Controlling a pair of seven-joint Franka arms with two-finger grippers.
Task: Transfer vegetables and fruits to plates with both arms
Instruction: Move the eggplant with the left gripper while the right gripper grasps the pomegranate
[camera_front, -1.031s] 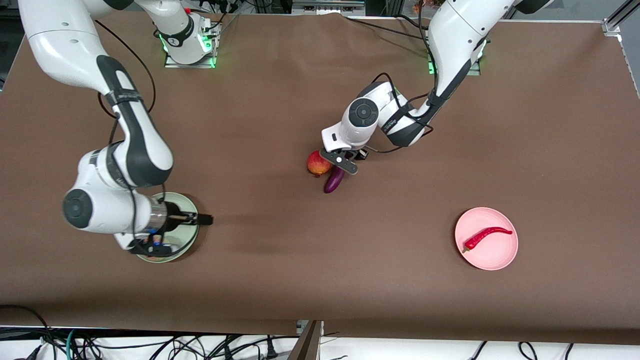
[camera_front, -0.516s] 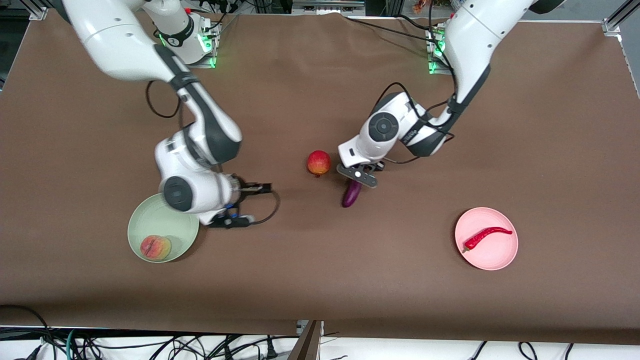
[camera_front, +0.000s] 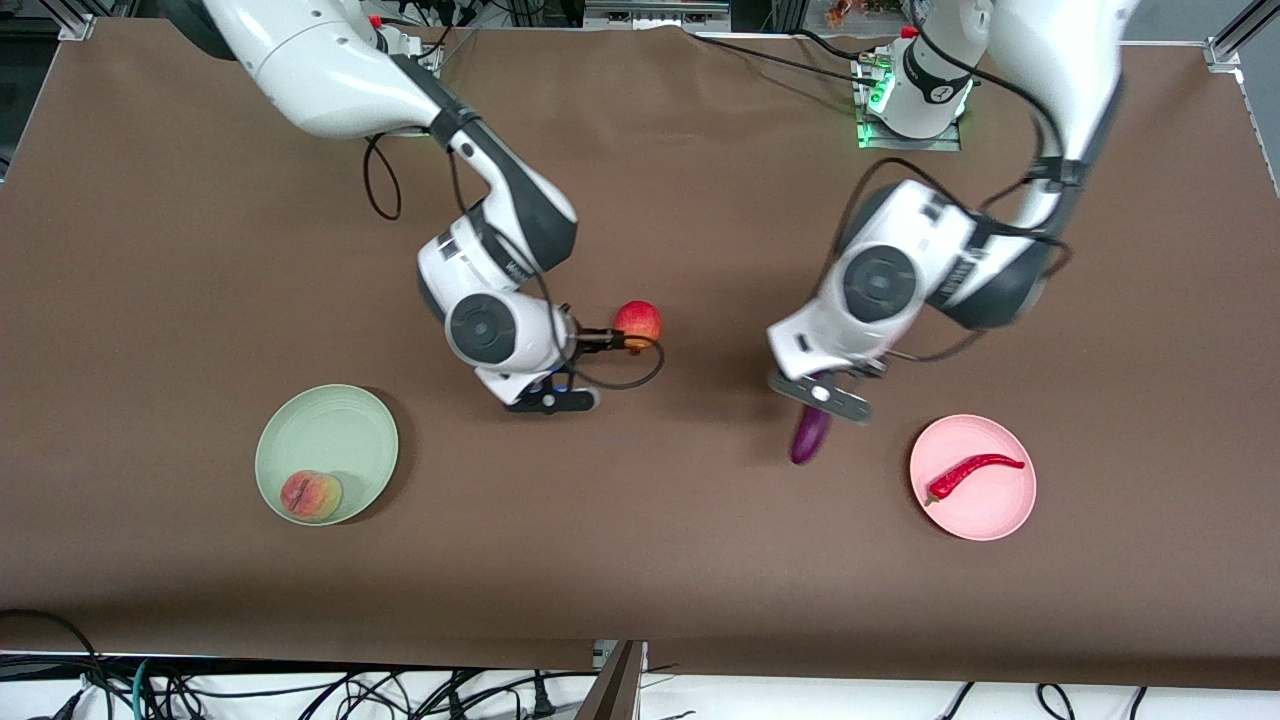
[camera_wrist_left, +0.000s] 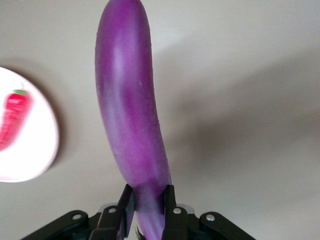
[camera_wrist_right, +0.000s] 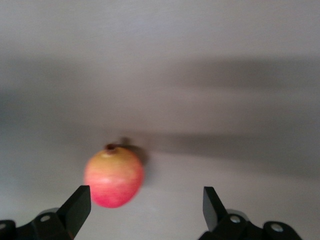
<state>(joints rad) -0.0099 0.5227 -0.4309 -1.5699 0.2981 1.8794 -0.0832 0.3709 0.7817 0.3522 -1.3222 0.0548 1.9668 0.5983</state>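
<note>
Next, my left gripper releases the purple eggplant on the pink plate (camera_front: 992, 480) next to the red chili.
My left gripper (camera_front: 820, 395) is shut on the stem end of the purple eggplant (camera_front: 811, 438), which hangs over the table close to the pink plate (camera_front: 990, 510). The left wrist view shows the eggplant (camera_wrist_left: 127, 110) clamped between the left gripper (camera_wrist_left: 147, 200) jaws. The red chili (camera_front: 972, 472) lies on the pink plate. My right gripper (camera_front: 585, 370) is open, low beside the red-orange pomegranate (camera_front: 637, 324). In the right wrist view the pomegranate (camera_wrist_right: 114, 176) sits just ahead of the open right gripper (camera_wrist_right: 145, 205), near one finger. The peach (camera_front: 311, 495) rests in the green plate (camera_front: 330, 430).
The brown table runs wide around both plates. The arms' bases and cables stand along the edge farthest from the front camera. In the left wrist view the pink plate (camera_wrist_left: 25, 155) with the chili (camera_wrist_left: 15, 117) shows beside the eggplant.
The left arm lifted the eggplant from beside the pomegranate and carried it toward the pink plate. The right arm left the green plate, uncovering the peach, and swung to the pomegranate.
</note>
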